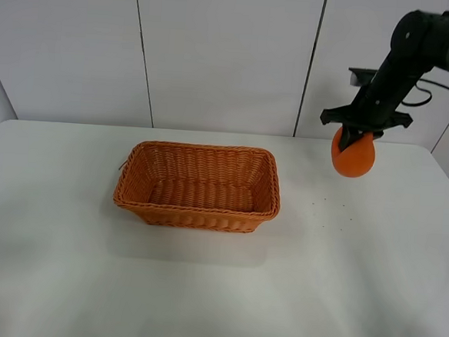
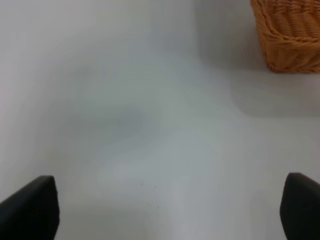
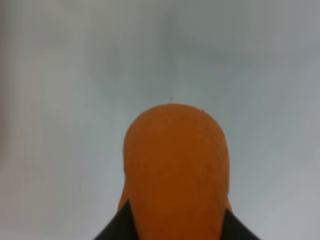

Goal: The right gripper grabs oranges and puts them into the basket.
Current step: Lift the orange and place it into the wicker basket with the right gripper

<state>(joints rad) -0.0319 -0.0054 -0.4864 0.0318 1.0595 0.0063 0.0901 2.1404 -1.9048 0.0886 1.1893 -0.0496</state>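
The orange will drop from my right gripper onto the middle of the empty wicker basket's bottom (image 1: 200, 184).
The orange (image 1: 353, 156) hangs in the air at the right, above the white table (image 1: 355, 286). My right gripper (image 1: 358, 134) is shut on its top end and holds it well to the right of the basket (image 1: 198, 185). The wicker basket stands empty at the table's middle. In the right wrist view the orange (image 3: 176, 170) fills the lower middle, with black fingers (image 3: 114, 229) at its sides. My left gripper (image 2: 167, 210) is open and empty over bare table, with a corner of the basket (image 2: 287, 35) beyond it.
A white panelled wall (image 1: 217, 52) stands behind the table. A few small dark specks (image 1: 331, 211) lie on the table right of the basket. The left arm does not show in the exterior high view.
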